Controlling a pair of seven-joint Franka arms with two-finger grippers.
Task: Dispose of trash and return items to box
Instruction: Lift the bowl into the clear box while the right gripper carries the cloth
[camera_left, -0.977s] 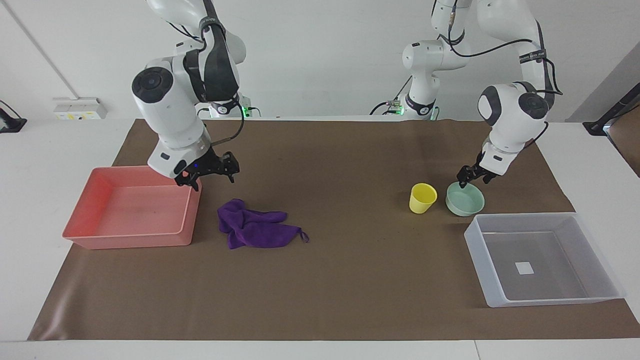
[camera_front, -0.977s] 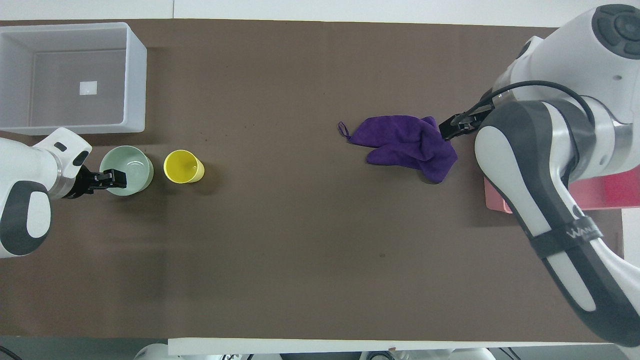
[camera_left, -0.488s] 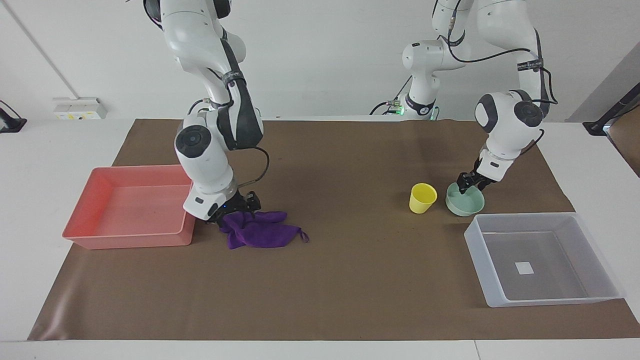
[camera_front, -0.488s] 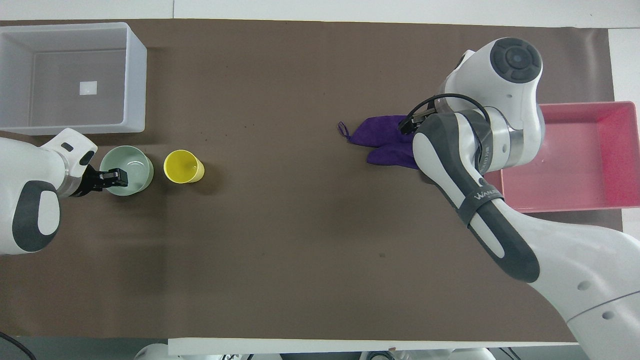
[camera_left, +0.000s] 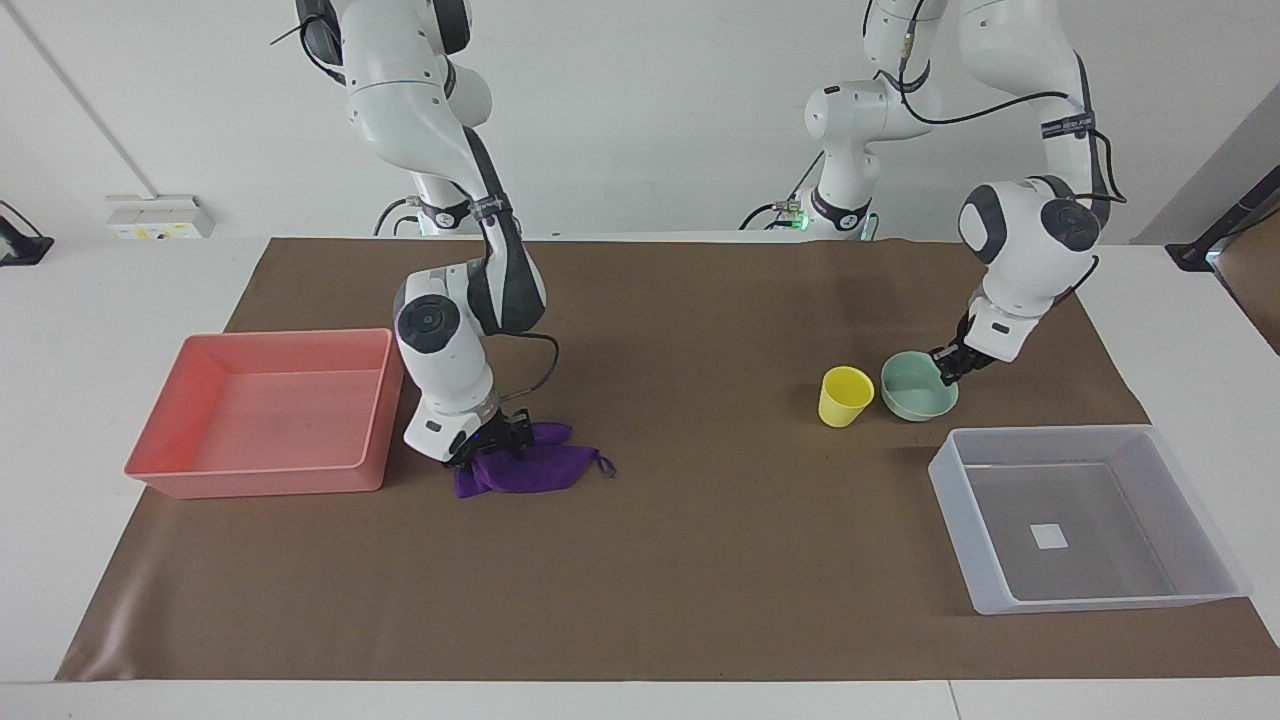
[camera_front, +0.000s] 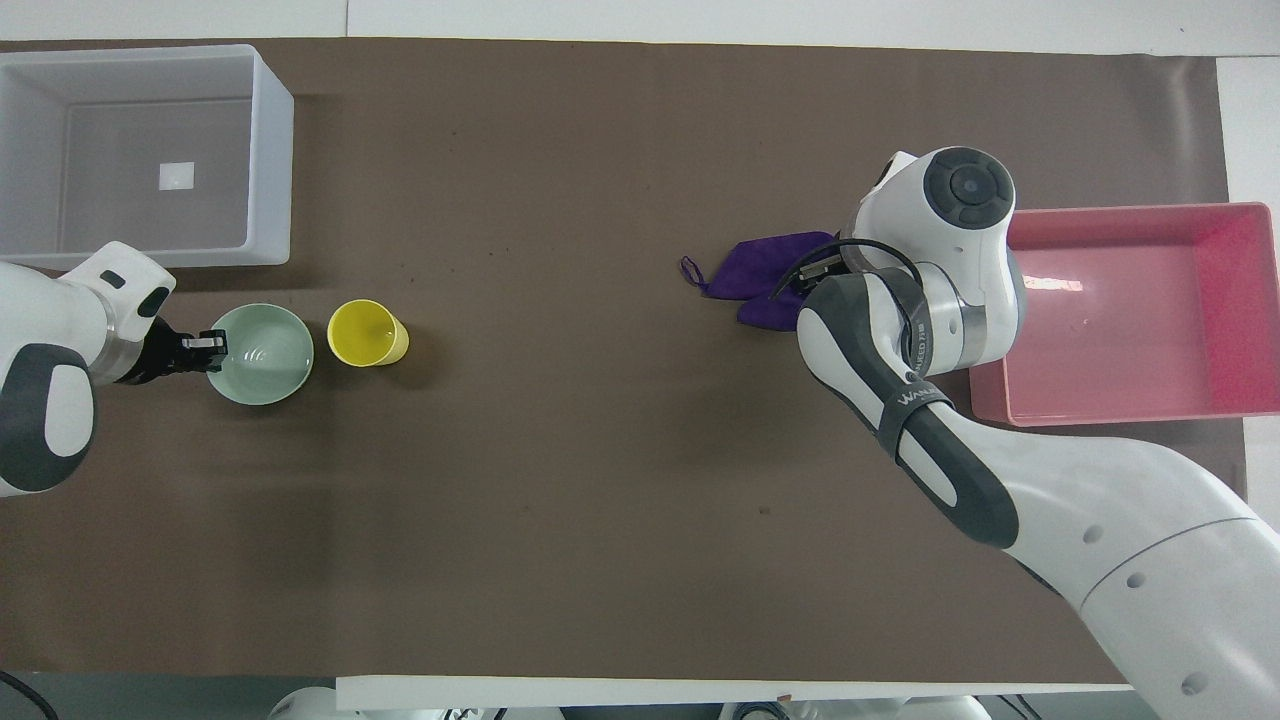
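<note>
The robot's left gripper should set the mint-green bowl down on the white sticker inside the translucent box (camera_front: 182, 169). The bowl is now tilted just off the mat.
The purple cloth (camera_left: 550, 468) lies bunched on the brown mat beside the pink tray; it also shows in the overhead view (camera_front: 755, 275). My right gripper (camera_left: 497, 443) is down on the cloth's end toward the tray, closing on its folds; in the overhead view the arm's wrist hides it. My left gripper (camera_left: 945, 365) is shut on the rim of the mint-green bowl (camera_left: 912, 397) and holds it tilted just off the mat, beside the yellow cup (camera_left: 843, 396). Gripper (camera_front: 205, 345), bowl (camera_front: 262, 340) and cup (camera_front: 365, 333) show overhead. The translucent box (camera_left: 1045, 432) stands farther from the robots than the bowl, with only its white sticker inside.
The salmon-pink tray (camera_left: 255, 478) stands at the right arm's end of the table, with nothing in it. The brown mat (camera_left: 700, 560) covers the table. In the overhead view the box (camera_front: 270, 150) and the tray (camera_front: 1130, 210) sit at opposite ends.
My right gripper came down from over the tray's corner onto the cloth, which has bunched up. My left gripper closed on the bowl's rim, and the bowl shifted toward the cup.
</note>
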